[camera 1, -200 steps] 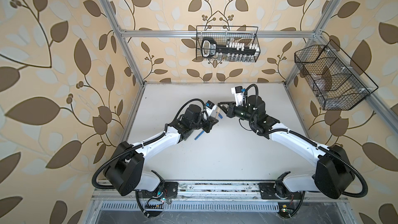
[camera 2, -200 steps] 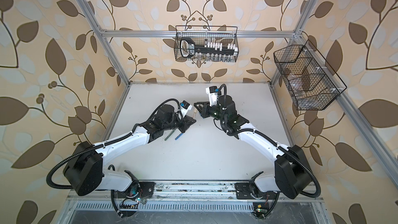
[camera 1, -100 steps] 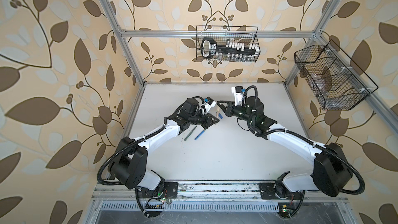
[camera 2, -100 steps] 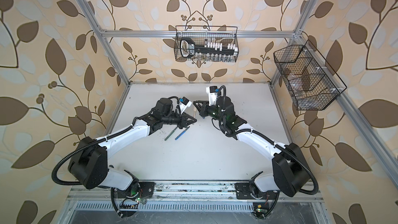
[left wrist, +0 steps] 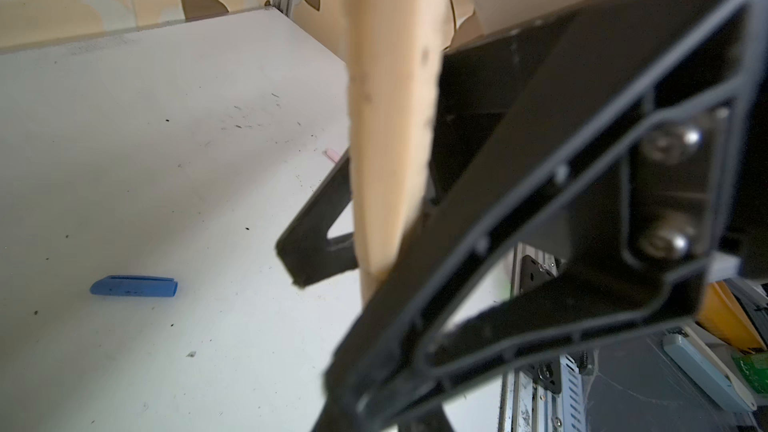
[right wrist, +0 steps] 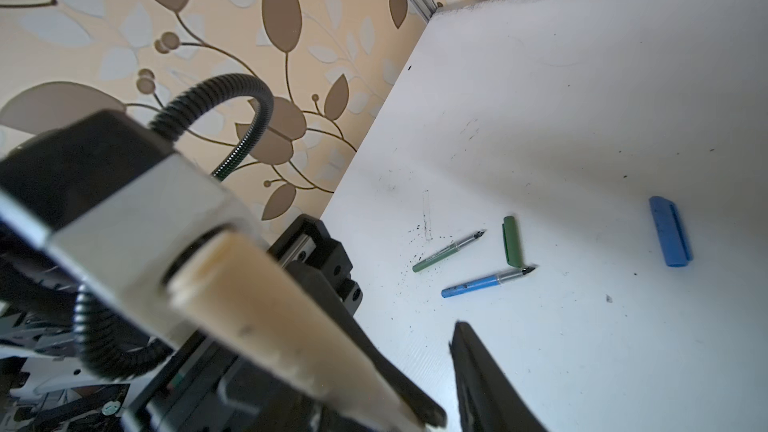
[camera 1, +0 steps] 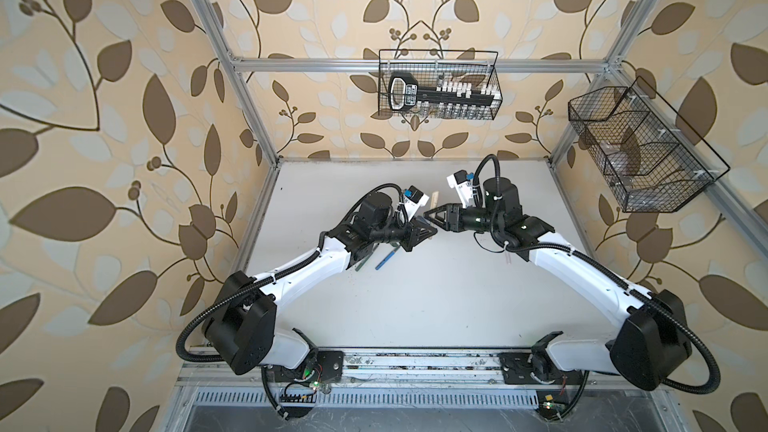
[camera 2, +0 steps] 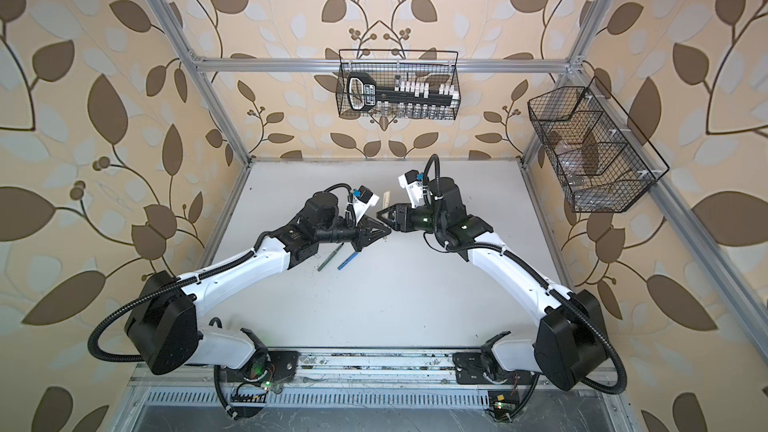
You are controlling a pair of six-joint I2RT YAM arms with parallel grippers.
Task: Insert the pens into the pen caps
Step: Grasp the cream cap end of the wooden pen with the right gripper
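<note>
Next, I take the tan pen with my right gripper near its top end [camera 1: 435, 194] before my left gripper opens, because the pen slants and sticks up high above my right gripper's fingertips.
A tan pen [left wrist: 390, 118] sticks up from my left gripper [camera 1: 430, 231], which is shut on its lower end. It shows as a short tan stick [camera 1: 433, 200] in both top views. My right gripper [camera 1: 426, 214] meets it tip to tip, and its jaws stand open with the tan pen [right wrist: 291, 326] between them. I cannot tell whether a cap sits on this pen. On the table under my left arm lie a green pen [right wrist: 449, 251], a blue pen [right wrist: 486, 282] and a green cap [right wrist: 513, 241]. A blue cap [right wrist: 669, 230] lies farther off.
A pale pink end [left wrist: 332, 154] peeks out behind the tan pen. One wire basket [camera 1: 438, 91] hangs on the back wall and another [camera 1: 640, 151] on the right wall. Aluminium posts frame the white table [camera 1: 436, 305], and a metal rail [camera 1: 415, 363] runs along its front edge.
My right gripper's jaws have opened and let go of the tan pen. My left gripper keeps its hold, and its arm has shifted a little toward the back.
</note>
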